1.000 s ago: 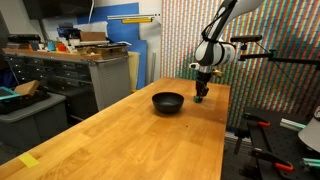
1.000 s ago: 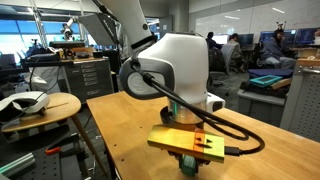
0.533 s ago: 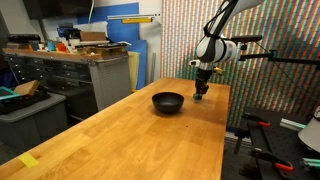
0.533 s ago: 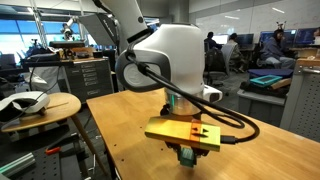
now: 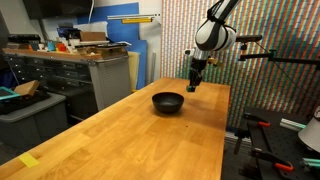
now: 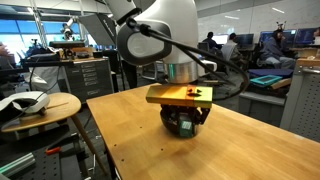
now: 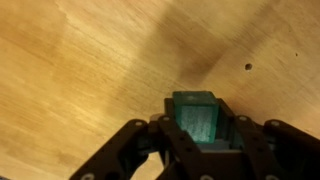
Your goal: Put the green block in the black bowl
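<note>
Next, my gripper lets go of the green block on the bottom of the black bowl (image 5: 167,102), close to the bowl's middle.
In the wrist view the green block (image 7: 196,118) sits clamped between the black fingers of my gripper (image 7: 197,125), lifted above the wooden table. In an exterior view my gripper (image 5: 193,85) hangs above the table just right of and behind the black bowl (image 5: 168,102), which stands empty on the far part of the table. In the close exterior view the gripper (image 6: 184,124) is low over the table under the wrist; the block and the bowl are visible there.
The long wooden table (image 5: 130,140) runs toward the camera. Its right edge lies close to the gripper. A workbench with clutter (image 5: 80,50) stands at the left. A tripod arm (image 5: 265,55) reaches in at the right. A round side table (image 6: 35,105) stands beside the table.
My gripper has risen off the table with the green block in it and shifted slightly toward the bowl. The bowl has not moved.
</note>
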Robot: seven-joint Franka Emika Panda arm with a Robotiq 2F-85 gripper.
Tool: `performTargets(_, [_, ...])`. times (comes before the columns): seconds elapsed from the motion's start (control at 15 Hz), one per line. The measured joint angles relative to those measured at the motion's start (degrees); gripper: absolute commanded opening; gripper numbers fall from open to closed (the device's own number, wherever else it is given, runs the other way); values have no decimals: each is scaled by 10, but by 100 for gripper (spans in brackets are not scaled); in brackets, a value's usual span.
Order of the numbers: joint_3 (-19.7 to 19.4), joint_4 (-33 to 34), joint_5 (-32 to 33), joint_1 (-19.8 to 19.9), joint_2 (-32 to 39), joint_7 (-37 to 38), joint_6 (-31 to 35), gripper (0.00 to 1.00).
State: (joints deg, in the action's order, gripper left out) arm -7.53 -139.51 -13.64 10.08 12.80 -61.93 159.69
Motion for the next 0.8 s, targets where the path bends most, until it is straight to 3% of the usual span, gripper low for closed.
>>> performTargets(0.33, [22, 36, 56, -7, -27, 83, -50, 20])
performTargets(0.8, [62, 110, 60, -24, -14, 134, -131, 20])
